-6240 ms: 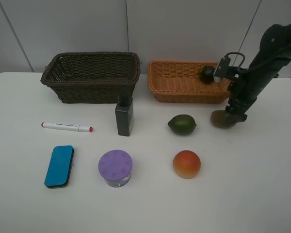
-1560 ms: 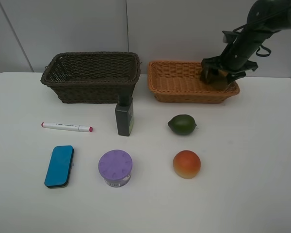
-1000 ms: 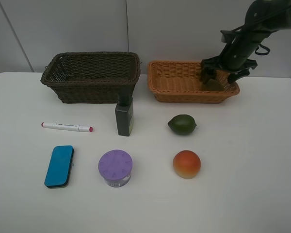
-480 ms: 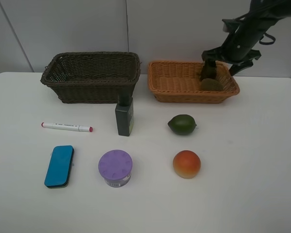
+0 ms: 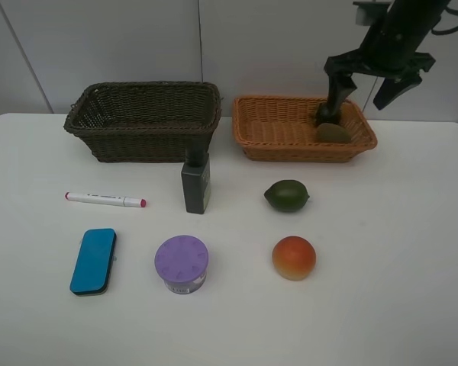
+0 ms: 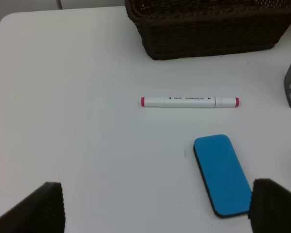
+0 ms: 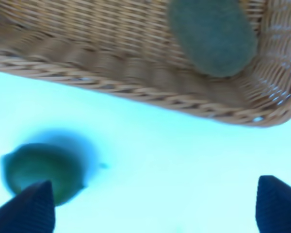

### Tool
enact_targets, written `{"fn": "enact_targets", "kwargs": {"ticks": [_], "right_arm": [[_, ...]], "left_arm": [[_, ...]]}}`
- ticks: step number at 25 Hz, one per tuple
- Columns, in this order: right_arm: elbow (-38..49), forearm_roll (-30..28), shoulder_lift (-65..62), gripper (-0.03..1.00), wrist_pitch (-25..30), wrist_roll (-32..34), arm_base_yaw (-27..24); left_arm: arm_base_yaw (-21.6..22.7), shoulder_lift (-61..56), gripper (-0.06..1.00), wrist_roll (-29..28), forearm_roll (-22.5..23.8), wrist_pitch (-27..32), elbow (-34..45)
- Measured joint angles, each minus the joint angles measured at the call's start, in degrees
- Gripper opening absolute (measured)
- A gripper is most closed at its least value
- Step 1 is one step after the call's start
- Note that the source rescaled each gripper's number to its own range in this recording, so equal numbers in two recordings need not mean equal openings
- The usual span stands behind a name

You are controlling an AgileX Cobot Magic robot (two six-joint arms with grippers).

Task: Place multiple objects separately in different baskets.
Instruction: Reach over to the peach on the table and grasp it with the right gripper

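Next, my right gripper moves to the orange-red peach in front of the green lime and closes on the peach's sides (image 5: pixel 294 256).
A brown kiwi (image 5: pixel 333 133) (image 7: pixel 213 36) lies in the right end of the light orange basket (image 5: pixel 282 126) (image 7: pixel 136 90). My right gripper (image 5: pixel 364 86) (image 7: pixel 155 206) hangs open above it, holding nothing. On the table sit the green lime (image 5: pixel 286 195) (image 7: pixel 39 170), orange-red peach (image 5: pixel 294 257), purple-lidded jar (image 5: pixel 182 263), dark green bottle (image 5: pixel 195 181), red-capped marker (image 5: pixel 104 200) (image 6: pixel 189 101) and blue eraser (image 5: pixel 93 261) (image 6: pixel 222 174). The dark brown basket (image 5: pixel 143 118) (image 6: pixel 208 29) stands at the back left. My left gripper (image 6: pixel 160 208) is open over the table, near the eraser and out of the high view.
The white table (image 5: pixel 397 252) ends at a grey wall behind the baskets. The bottle stands right in front of the dark basket's right corner. The lime lies just in front of the orange basket.
My right gripper has risen out of the orange basket, its jaws open, leaving the kiwi lying inside. Nothing else has moved.
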Motion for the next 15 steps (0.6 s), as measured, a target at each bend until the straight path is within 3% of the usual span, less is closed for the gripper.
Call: {"fn": "enact_targets", "kwargs": {"ticks": [7,15], "right_arm": [[9.17,0.19,-6.82,0.99,0.33,12.75,5.48],[23.4,-0.26,-13.67,0.99,-0.02,21.85,12.9]], "left_arm": [[0.0,0.0,1.0,0.0,0.0,0.0,0.0],[0.0,0.0,1.0,0.0,0.0,0.0,0.0]]}}
